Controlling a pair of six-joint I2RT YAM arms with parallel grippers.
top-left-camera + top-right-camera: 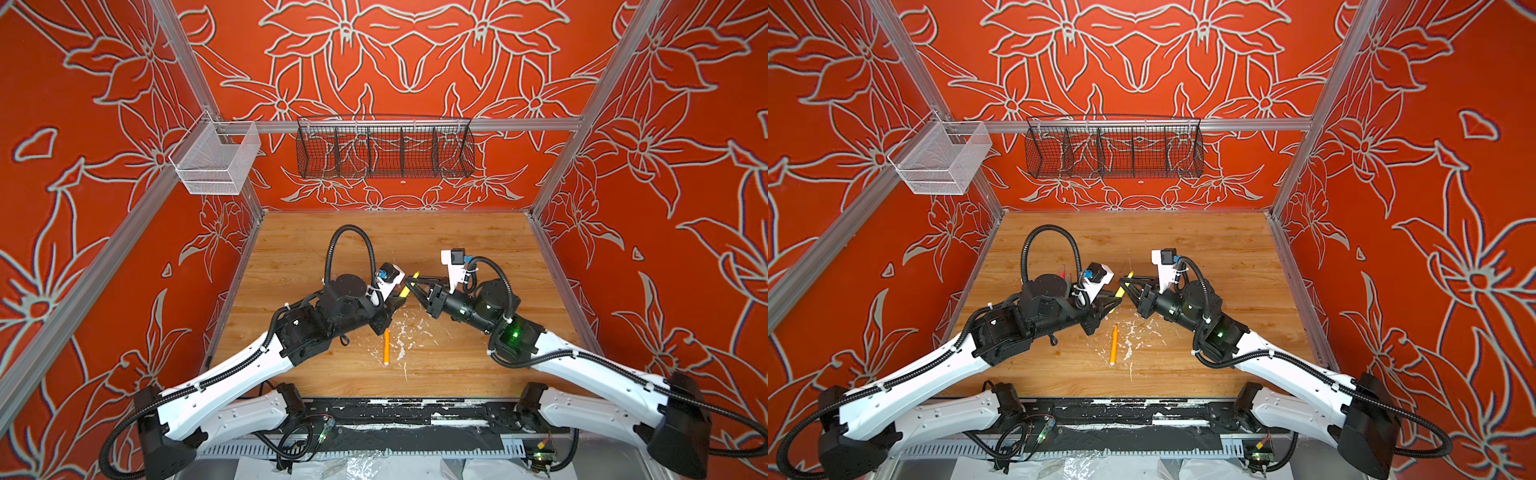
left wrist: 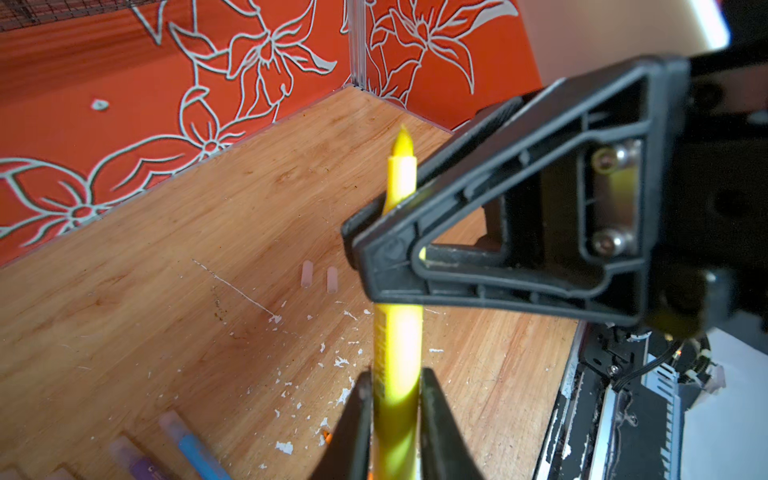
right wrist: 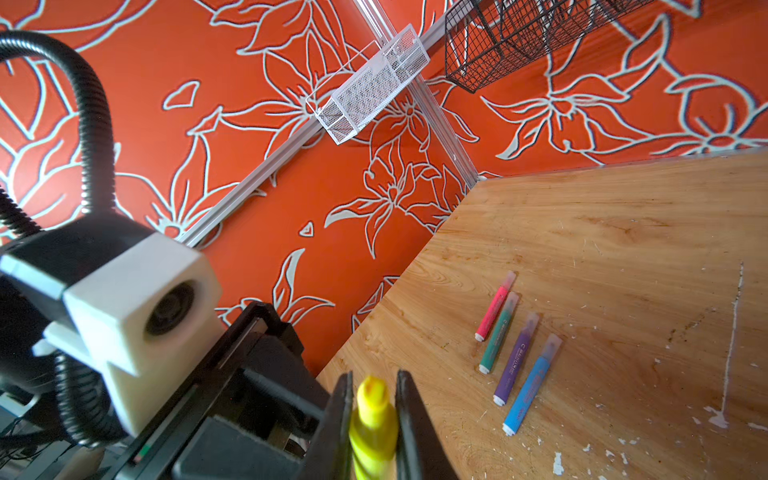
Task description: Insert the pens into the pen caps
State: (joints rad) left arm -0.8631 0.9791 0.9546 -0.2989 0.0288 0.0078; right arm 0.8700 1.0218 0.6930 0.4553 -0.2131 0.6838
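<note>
I will take the pen's body (image 2: 398, 348) with my left gripper to free my right gripper, which holds the yellow pen near its tip, where a pen cap goes.
A yellow pen (image 1: 404, 292) (image 1: 1120, 292) hangs uncapped above the table's middle, between both grippers. My right gripper (image 3: 374, 380) is shut on it near its tip; the pen (image 3: 374, 415) fills the gap between the jaws. My left gripper (image 2: 392, 378) flanks the pen's barrel (image 2: 399, 340) with thin slits on both sides. An orange pen (image 1: 386, 347) lies on the table below them. Two loose pen caps (image 2: 306, 274) (image 2: 332, 279) lie side by side. Pink-red (image 3: 494, 307), green (image 3: 498, 332), purple (image 3: 515, 359) and blue (image 3: 532, 384) pens lie capped in a row.
A white mesh basket (image 1: 216, 160) hangs on the left rail and a black wire basket (image 1: 384, 149) on the back rail. White paint flecks (image 1: 407, 332) dot the wood near the front. Red patterned walls close in the table on three sides.
</note>
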